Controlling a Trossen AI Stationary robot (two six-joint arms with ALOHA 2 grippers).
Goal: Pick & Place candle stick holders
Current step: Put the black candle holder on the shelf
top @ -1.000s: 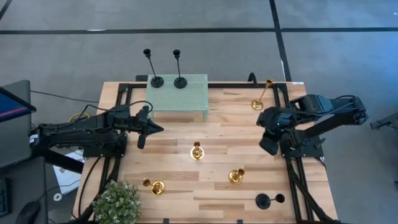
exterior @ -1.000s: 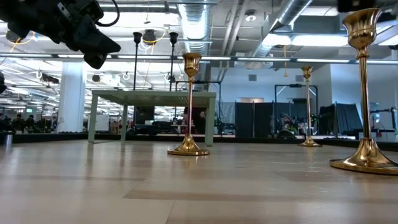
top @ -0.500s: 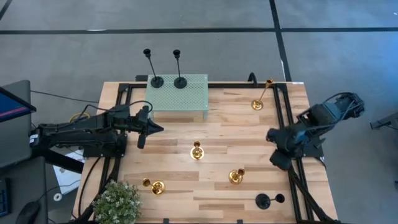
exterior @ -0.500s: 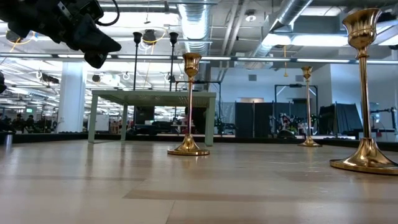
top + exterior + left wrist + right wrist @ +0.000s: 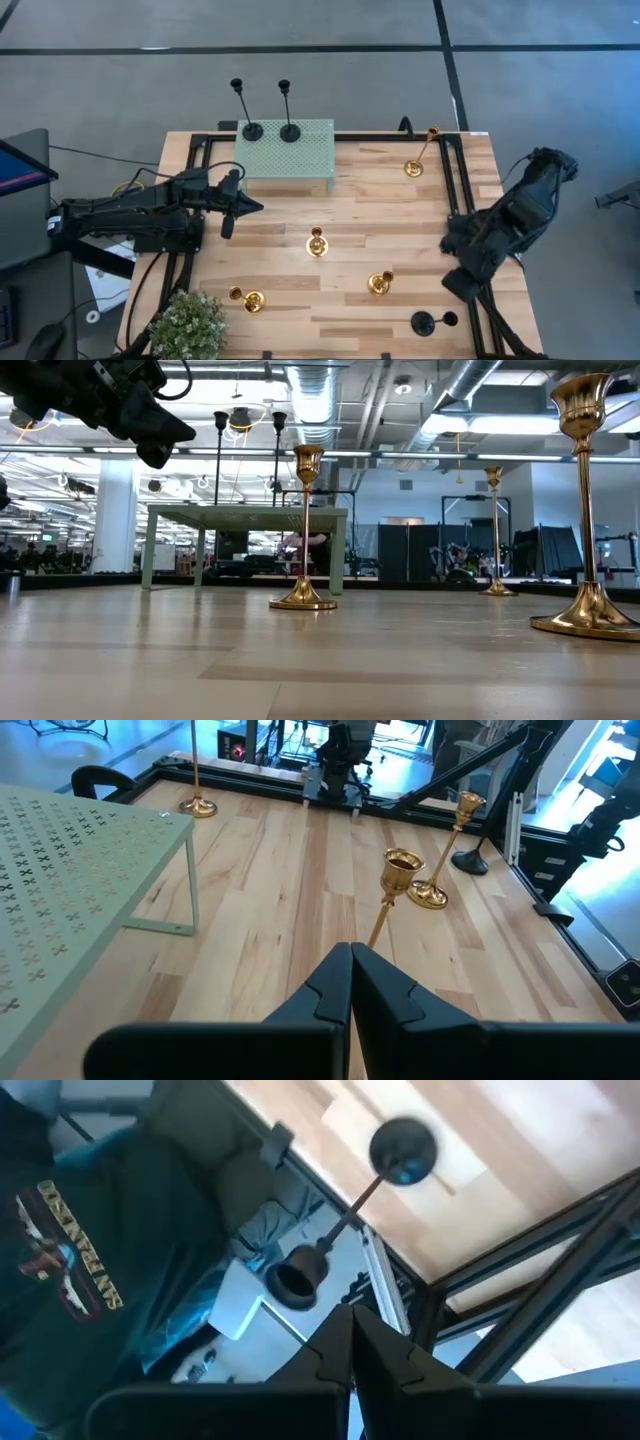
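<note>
My right gripper is closed next to the black holder's cup. It should open, grab the cup's rim [image 5: 312,1292] and bring the holder's base toward my left gripper.
Two black candle stick holders [image 5: 252,130] [image 5: 290,132] stand by their round bases on a green perforated stand [image 5: 300,158] at the far left. A third black holder [image 5: 424,322] stands at the near right; it also shows in the right wrist view [image 5: 403,1150]. Gold holders stand on the table at the far right [image 5: 413,167], centre [image 5: 317,243], near centre [image 5: 378,284] and near left [image 5: 252,300]. My left gripper [image 5: 243,207] is shut and empty, held above the table beside the stand. My right gripper [image 5: 457,288] is shut and empty, just above and on the far-right side of the near black holder.
A potted plant [image 5: 188,328] stands at the near left corner. Black frame rails [image 5: 452,190] run along the table's sides. A person in a teal shirt [image 5: 70,1270] shows beyond the table's near right edge. Bare wood [image 5: 380,215] lies between the gold holders.
My right gripper has swung from the table's right middle toward the near right corner, ending close to the near black holder; the arm has turned as it went. Its fingers stay shut.
</note>
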